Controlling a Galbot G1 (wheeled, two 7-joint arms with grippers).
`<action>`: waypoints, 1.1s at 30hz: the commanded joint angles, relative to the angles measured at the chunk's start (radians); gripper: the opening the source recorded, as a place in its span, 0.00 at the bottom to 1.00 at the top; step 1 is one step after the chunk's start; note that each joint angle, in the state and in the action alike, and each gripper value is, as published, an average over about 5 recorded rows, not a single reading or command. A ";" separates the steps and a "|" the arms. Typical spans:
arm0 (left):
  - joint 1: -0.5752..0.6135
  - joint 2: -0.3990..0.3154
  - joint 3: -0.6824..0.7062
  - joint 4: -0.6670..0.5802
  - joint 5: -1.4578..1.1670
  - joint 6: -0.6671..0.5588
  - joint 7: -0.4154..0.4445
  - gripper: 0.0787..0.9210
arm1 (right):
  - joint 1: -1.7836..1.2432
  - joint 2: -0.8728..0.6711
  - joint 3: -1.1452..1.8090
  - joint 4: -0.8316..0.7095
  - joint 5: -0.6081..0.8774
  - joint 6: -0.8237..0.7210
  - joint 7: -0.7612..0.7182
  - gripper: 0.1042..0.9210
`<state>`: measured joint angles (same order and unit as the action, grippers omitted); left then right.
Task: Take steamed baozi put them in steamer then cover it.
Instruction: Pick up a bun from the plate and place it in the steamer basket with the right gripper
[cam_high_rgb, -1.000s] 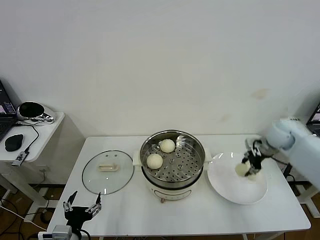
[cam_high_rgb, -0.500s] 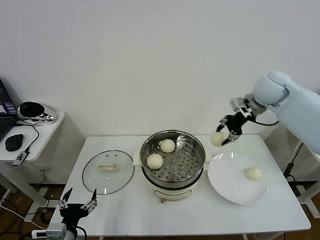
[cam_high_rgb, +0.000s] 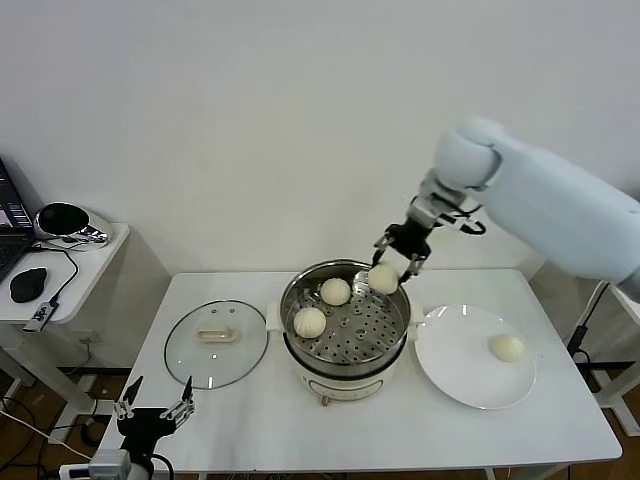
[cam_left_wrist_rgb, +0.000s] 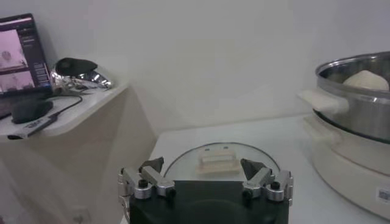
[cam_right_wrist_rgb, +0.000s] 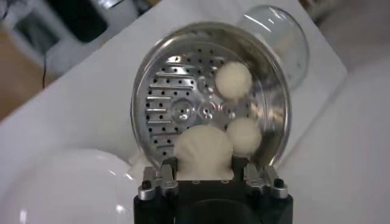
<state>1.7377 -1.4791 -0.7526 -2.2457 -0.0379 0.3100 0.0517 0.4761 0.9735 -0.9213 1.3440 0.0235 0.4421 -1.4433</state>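
Observation:
I need to release the baozi from my right gripper on the perforated tray (cam_high_rgb: 343, 346) (cam_right_wrist_rgb: 184, 74) near the front rim of the steamer.
My right gripper (cam_high_rgb: 392, 260) (cam_right_wrist_rgb: 205, 165) is shut on a cream-white baozi (cam_high_rgb: 383, 277) (cam_right_wrist_rgb: 205, 151) and holds it just above the far right rim of the steamer (cam_high_rgb: 345, 288) (cam_right_wrist_rgb: 271, 91). Two more baozi (cam_high_rgb: 335, 291) (cam_high_rgb: 309, 321) lie on the perforated tray inside. One baozi (cam_high_rgb: 507, 347) rests on the white plate (cam_high_rgb: 460, 375) to the right. The glass cover (cam_high_rgb: 215, 343) (cam_left_wrist_rgb: 183, 165) lies flat on the table left of the steamer. My left gripper (cam_high_rgb: 152, 409) (cam_left_wrist_rgb: 203, 171) hangs open off the table's front left corner, facing the cover.
A side table (cam_high_rgb: 85, 262) at the far left carries a mouse (cam_high_rgb: 28, 284), a cable and a shiny round device (cam_high_rgb: 63, 222). A wall runs close behind the white table (cam_high_rgb: 400, 430).
My right gripper lifted a baozi off the plate and carried it up and left, to above the steamer. One baozi stays on the plate. The left arm rose slightly.

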 joint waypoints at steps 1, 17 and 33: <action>0.005 -0.004 -0.003 -0.014 -0.003 -0.002 -0.002 0.88 | 0.006 0.108 -0.089 0.010 -0.097 0.244 0.030 0.56; 0.004 -0.004 -0.002 -0.016 -0.017 -0.002 -0.007 0.88 | -0.117 0.151 -0.086 0.097 -0.359 0.287 0.097 0.56; 0.000 -0.009 0.003 0.001 -0.013 -0.002 -0.007 0.88 | -0.179 0.134 -0.091 0.117 -0.327 0.269 0.105 0.56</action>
<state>1.7385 -1.4883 -0.7511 -2.2468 -0.0513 0.3080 0.0448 0.3195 1.1028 -1.0089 1.4480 -0.2962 0.7052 -1.3451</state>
